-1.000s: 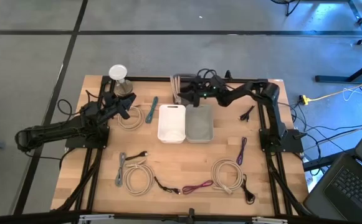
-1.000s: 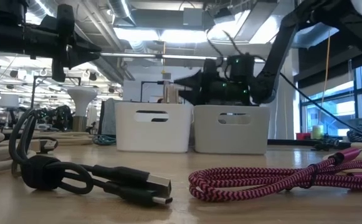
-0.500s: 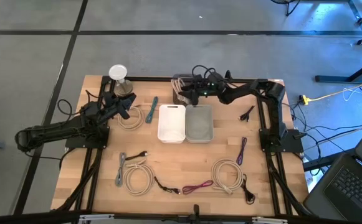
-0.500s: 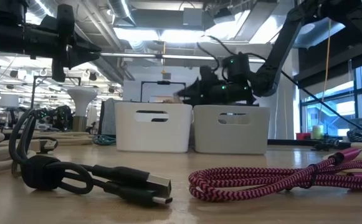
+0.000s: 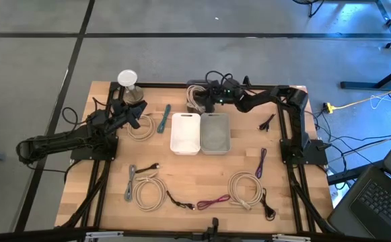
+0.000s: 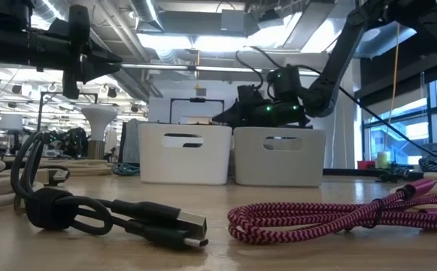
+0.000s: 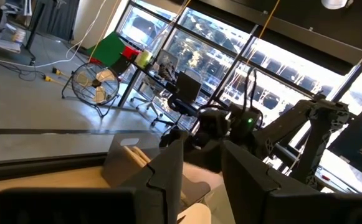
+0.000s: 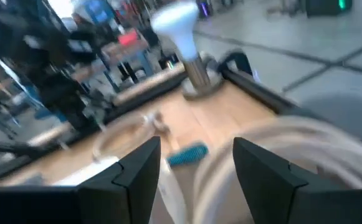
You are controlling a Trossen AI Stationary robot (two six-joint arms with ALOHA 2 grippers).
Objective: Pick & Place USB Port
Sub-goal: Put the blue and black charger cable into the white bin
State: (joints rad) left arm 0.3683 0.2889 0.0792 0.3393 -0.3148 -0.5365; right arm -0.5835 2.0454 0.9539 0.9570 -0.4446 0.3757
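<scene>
Next, my left gripper goes to the teal cable beside the white bin and closes on the cable's near half (image 5: pixel 162 122).
Several USB cables lie about the wooden table. A pale coiled cable (image 5: pixel 195 96) (image 8: pixel 305 155) is by the far edge, behind the white bin (image 5: pixel 186 132) and grey bin (image 5: pixel 215 132). My right gripper (image 5: pixel 205 97) (image 8: pixel 196 168) is open and hovers at this coil, above the dark bin behind the white and grey bins. My left gripper (image 5: pixel 136 114) (image 7: pixel 202 168) is open and waits in the air above a beige coil (image 5: pixel 141 128) at the far left. A teal cable (image 5: pixel 165 115) (image 8: pixel 187 154) lies beside the white bin.
A white lamp-like stand (image 5: pixel 128 81) is at the far left corner. Near the front lie beige coils (image 5: pixel 148 191) (image 5: pixel 245 187), a magenta cable (image 5: pixel 212 201) (image 6: pixel 331 214), black cables (image 5: pixel 175 199) (image 6: pixel 113 214) and a purple cable (image 5: pixel 260 162). A small black cable (image 5: pixel 267 122) lies far right.
My right gripper has stayed over the dark bin behind the grey bin, sinking a little, and now hangs at the pale coil. The left arm has kept still.
</scene>
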